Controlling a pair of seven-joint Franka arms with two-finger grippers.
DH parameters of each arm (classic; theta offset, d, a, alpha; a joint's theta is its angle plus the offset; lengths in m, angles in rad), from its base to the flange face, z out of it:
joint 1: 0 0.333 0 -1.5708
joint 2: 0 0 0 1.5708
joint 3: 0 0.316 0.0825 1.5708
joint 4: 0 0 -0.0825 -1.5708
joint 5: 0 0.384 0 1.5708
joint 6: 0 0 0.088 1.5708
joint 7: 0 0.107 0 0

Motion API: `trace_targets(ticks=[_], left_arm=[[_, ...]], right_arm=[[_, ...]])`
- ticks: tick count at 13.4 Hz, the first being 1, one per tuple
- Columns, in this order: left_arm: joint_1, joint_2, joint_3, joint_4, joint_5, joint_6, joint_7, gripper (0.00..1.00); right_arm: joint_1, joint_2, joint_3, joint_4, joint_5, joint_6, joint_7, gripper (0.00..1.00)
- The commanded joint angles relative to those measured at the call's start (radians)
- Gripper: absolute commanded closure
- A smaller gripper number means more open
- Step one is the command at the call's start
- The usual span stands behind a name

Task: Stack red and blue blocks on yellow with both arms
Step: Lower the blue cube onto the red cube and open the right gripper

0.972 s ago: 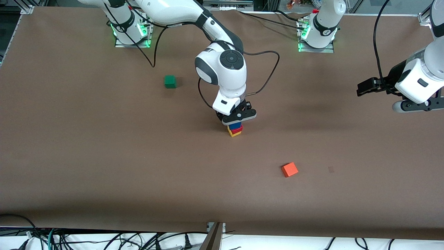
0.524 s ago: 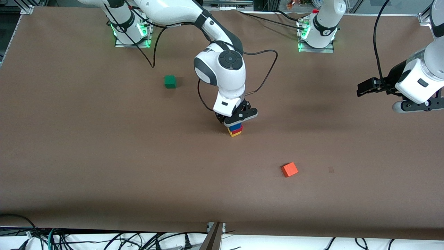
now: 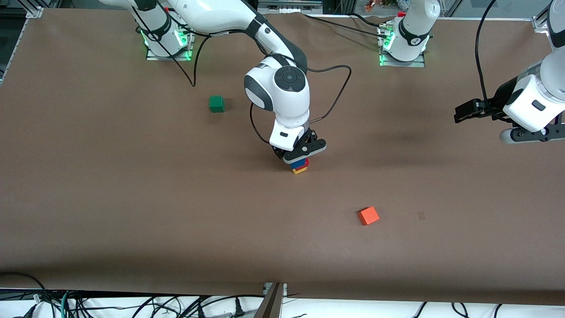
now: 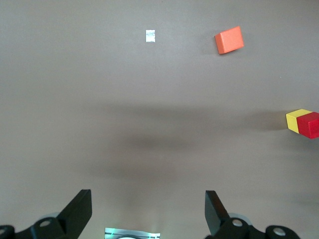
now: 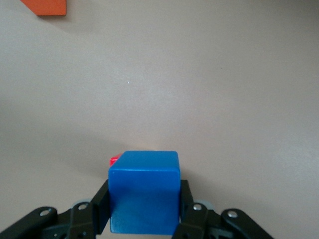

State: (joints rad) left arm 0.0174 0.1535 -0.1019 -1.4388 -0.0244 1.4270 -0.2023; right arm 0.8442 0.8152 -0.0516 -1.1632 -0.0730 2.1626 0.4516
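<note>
My right gripper should release the blue cube squarely on top of the red cube (image 3: 299,157), above the yellow cube.
The yellow cube (image 3: 299,171) sits mid-table with the red cube (image 3: 302,166) on it. The blue cube (image 3: 298,163) is just above the red one, held between the fingers of my right gripper (image 3: 299,160). In the right wrist view the blue cube (image 5: 144,191) fills the jaws and a sliver of the red cube (image 5: 114,161) shows under it. My left gripper (image 3: 461,112) is open and empty, up over the left arm's end of the table. In the left wrist view the yellow cube (image 4: 297,120) and red cube (image 4: 311,124) show at the edge; its gripper (image 4: 148,214) holds nothing.
An orange cube (image 3: 368,216) lies nearer the front camera than the stack, toward the left arm's end; it also shows in the left wrist view (image 4: 229,40). A green cube (image 3: 216,104) lies toward the right arm's end, farther from the camera. Cables trail near the bases.
My right gripper has moved slightly to the front with the blue cube, so that it is now still over the red cube. The left arm has not moved.
</note>
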Motion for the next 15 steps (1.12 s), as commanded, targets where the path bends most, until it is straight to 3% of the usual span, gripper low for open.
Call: trace_targets(ticks=[1, 15], left_arm=[[0.0, -0.006, 0.005, -0.002, -0.019, 0.006, 0.023, 0.0], [0.0, -0.006, 0.002, 0.0, -0.02, 0.006, 0.023, 0.0]], right_arm=[[-0.007, -0.001, 0.01, 0.016, 0.022, -0.001, 0.008, 0.45], [0.004, 0.032, 0.01, 0.005, 0.042, 0.029, 0.035, 0.43]])
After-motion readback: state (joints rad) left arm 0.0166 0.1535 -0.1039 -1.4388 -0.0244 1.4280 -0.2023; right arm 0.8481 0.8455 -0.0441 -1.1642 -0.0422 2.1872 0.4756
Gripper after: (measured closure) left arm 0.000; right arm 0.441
